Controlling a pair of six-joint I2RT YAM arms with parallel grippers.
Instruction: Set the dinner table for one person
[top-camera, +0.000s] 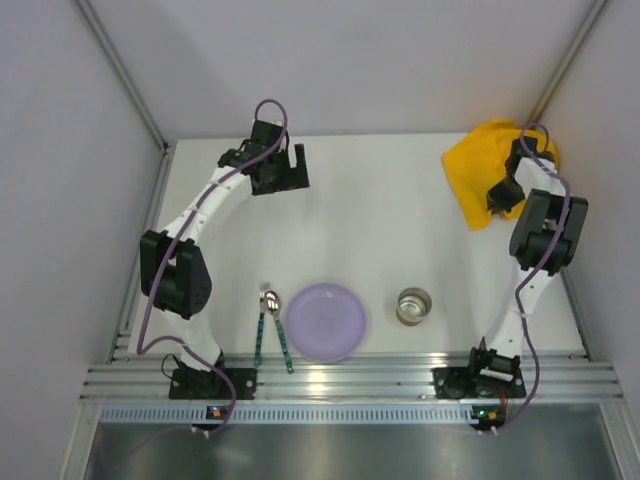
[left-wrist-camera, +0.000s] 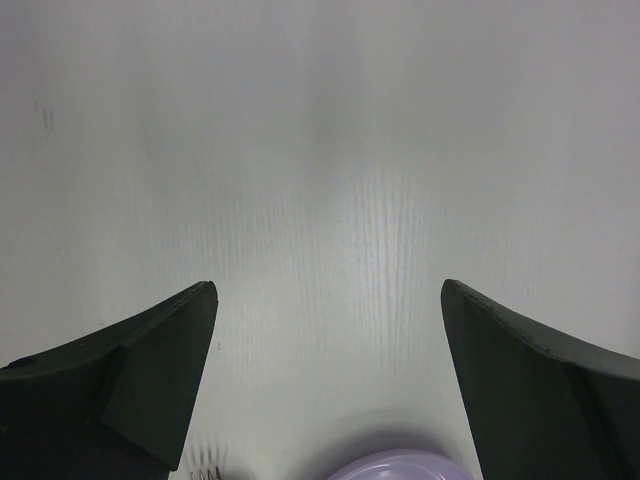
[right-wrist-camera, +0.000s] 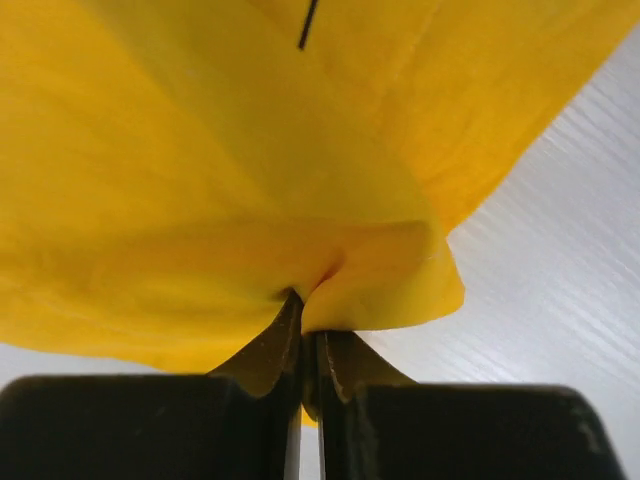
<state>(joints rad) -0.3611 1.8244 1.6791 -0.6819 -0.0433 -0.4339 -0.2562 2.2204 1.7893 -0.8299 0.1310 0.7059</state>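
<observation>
The yellow placemat is next for my left gripper, which should go to it and close on the middle of its edge (top-camera: 459, 194) that faces my left gripper.
On the white dinner table (top-camera: 370, 215) a lilac plate (top-camera: 325, 321) lies near the front edge, with a fork (top-camera: 259, 330) and a spoon (top-camera: 276, 322) to its left and a metal cup (top-camera: 414, 306) to its right. A crumpled yellow placemat (top-camera: 480, 170) lies at the far right corner. My right gripper (top-camera: 500, 197) is shut on a pinched fold of the yellow placemat (right-wrist-camera: 250, 180), its fingertips (right-wrist-camera: 300, 325) pressed together on the cloth. My left gripper (top-camera: 283, 172) hangs open over the bare far-left table (left-wrist-camera: 330, 180), nothing between its fingers (left-wrist-camera: 170, 350); the plate rim (left-wrist-camera: 405, 468) shows below.
A ribbed aluminium rail (top-camera: 350, 380) runs along the near edge between the arm bases. Grey walls and slanted frame posts (top-camera: 120, 70) close in the table at left, right and back.
</observation>
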